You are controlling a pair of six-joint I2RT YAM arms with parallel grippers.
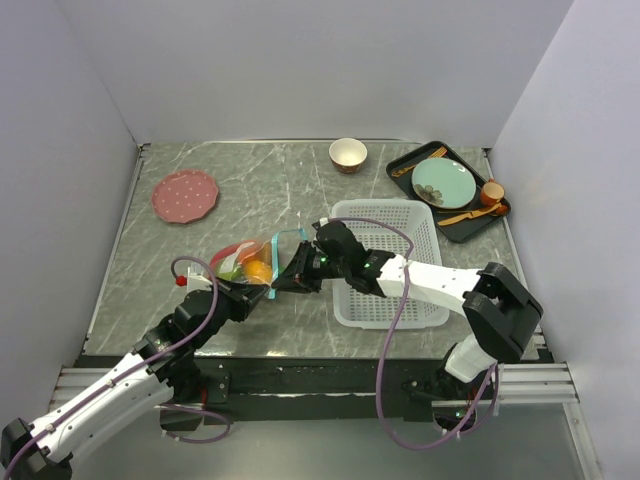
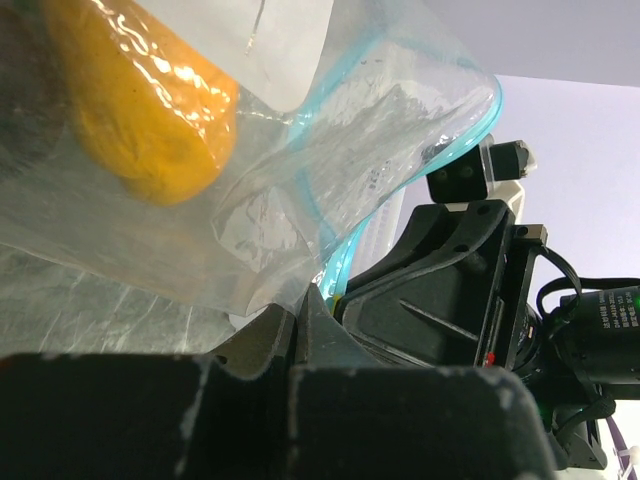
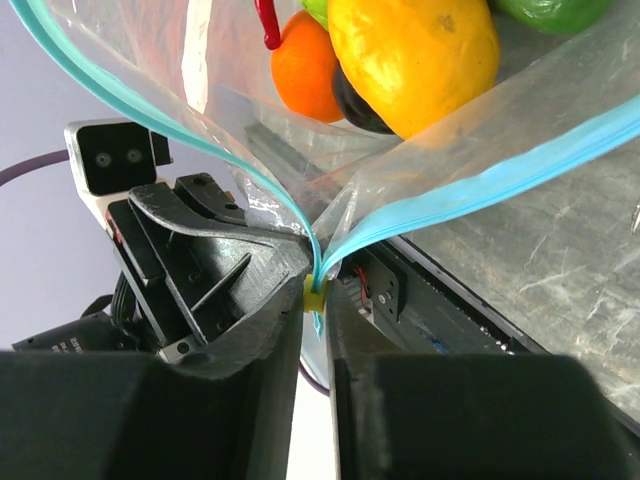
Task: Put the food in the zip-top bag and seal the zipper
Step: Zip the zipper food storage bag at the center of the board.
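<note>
The film beside the zipper is held in my left gripper, so that gripper should grab the zipper's end (image 2: 334, 282) by the slider before my right gripper pulls the slider along.
The zip-top bag (image 1: 245, 262) hangs lifted between my two grippers, its mouth open. Inside it, the right wrist view shows an orange (image 3: 305, 65), a yellow fruit (image 3: 410, 55), a dark round fruit (image 3: 355, 108), a green piece (image 3: 550, 10) and a red chili (image 3: 266, 25). My left gripper (image 2: 296, 312) is shut on the bag's lower corner beside the teal zipper (image 2: 338, 262). My right gripper (image 3: 316, 295) is shut on the zipper (image 3: 480, 180) at its yellow slider, at the end where both strips meet. In the top view the left gripper (image 1: 258, 288) and the right gripper (image 1: 284, 276) almost touch.
A white mesh basket (image 1: 425, 300) stands right of the bag, under my right arm. A pink plate (image 1: 185, 195) lies at the back left and a bowl (image 1: 347, 153) at the back. A black tray (image 1: 470, 228) holds a teal plate, wooden spoons and a small brown cup (image 1: 492, 192).
</note>
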